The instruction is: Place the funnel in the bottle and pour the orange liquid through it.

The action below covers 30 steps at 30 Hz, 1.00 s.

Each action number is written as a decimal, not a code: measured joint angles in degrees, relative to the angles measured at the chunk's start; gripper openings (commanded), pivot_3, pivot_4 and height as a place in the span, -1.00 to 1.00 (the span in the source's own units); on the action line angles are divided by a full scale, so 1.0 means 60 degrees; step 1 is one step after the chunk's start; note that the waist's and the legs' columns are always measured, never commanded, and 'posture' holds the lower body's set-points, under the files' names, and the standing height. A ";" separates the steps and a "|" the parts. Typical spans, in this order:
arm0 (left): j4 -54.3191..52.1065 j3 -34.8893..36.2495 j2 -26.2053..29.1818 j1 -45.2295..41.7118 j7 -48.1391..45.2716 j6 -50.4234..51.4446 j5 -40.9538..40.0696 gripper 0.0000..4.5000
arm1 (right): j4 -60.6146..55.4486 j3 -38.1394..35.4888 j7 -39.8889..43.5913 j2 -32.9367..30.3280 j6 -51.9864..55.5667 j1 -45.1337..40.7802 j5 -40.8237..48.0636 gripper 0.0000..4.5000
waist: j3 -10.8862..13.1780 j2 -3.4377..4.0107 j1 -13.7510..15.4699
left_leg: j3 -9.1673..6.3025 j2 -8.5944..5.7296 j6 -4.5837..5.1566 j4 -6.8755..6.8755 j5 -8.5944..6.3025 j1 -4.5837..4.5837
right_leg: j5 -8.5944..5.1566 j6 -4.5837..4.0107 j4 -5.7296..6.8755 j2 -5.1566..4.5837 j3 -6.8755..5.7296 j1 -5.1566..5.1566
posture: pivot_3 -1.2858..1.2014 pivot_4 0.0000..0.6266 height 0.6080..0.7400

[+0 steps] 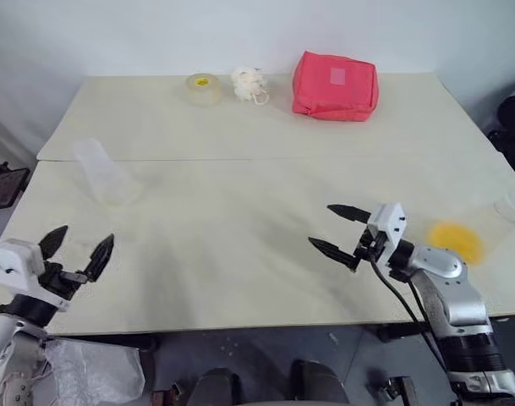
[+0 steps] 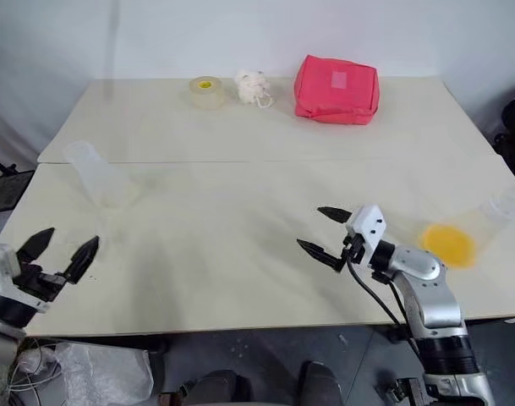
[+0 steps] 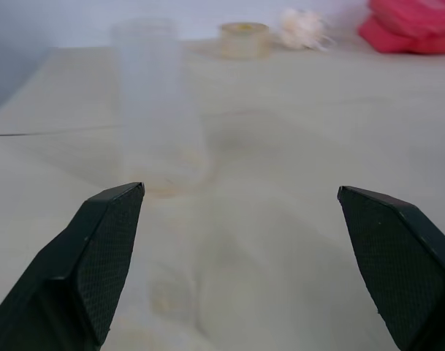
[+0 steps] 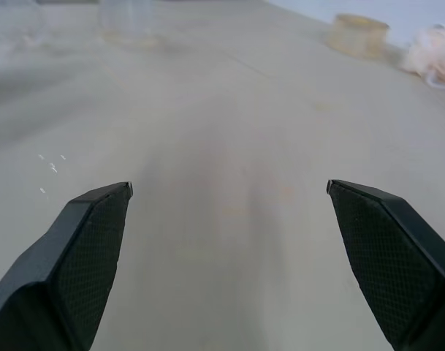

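The translucent whitish bottle is next for my left gripper, which should go to it and close on the bottle's upper part [image 1: 94,160] [image 3: 152,69], just under its rim.
The translucent whitish bottle [image 1: 105,173] stands upright on the left half of the table, ahead of my left gripper [image 1: 75,245]. That gripper hovers open and empty at the near left edge, and the bottle [image 3: 153,102] rises beyond its fingers. On the right, a clear cup [image 1: 502,211] holds the orange liquid [image 1: 456,239] at its bottom. My right gripper [image 1: 340,228] is open and empty, just left of the cup and pointing left across the table. I cannot pick out the funnel. A faint clear shape [image 4: 10,18] beside the bottle [image 4: 127,22] is too blurred to name.
At the back of the table sit a yellow-centred tape roll [image 1: 203,88], a white fluffy ball [image 1: 250,83] and a red pouch [image 1: 335,86]. A seam [image 1: 265,159] runs across between two tabletops. A crumpled plastic bag [image 1: 96,372] lies below the near left edge.
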 measured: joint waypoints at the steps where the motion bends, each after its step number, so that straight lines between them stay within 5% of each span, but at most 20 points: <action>1: 0.0050 -0.0013 0.0060 -0.0254 0.0306 0.0222 0.0089 1.00 | -0.0003 0.0004 0.0032 0.0006 0.0054 -0.0048 0.0048 0.99 | 0.0000 0.0000 0.0004 | 0.0000 -0.0004 0.0000 0.0001 0.0000 0.0000 | 0.0000 0.0000 0.0003 0.0001 -0.0002 0.0000 | 0.03 -0.52 1.00; 13: 0.4177 -0.1761 0.0809 -0.4432 0.1180 -0.0355 0.2396 1.00 | -0.0810 -0.0028 -0.0420 0.0314 0.0640 -0.0174 0.0402 0.99 | 0.0004 -0.0008 -0.0062 | 0.0022 -0.0006 -0.0015 -0.0002 -0.0007 0.0000 | 0.0001 0.0003 0.0012 0.0043 -0.0013 -0.0015 | 0.03 -0.52 1.00; 30: 0.8014 -0.2348 0.0800 -0.7272 0.1089 -0.2272 0.3285 1.00 | -0.1603 -0.0108 -0.0860 0.0146 0.1000 0.0313 0.0410 0.99 | 0.0020 -0.0034 -0.0048 | 0.0036 -0.0007 -0.0037 0.0004 -0.0012 0.0000 | 0.0002 0.0005 0.0011 0.0080 -0.0019 -0.0019 | 0.03 -0.52 1.00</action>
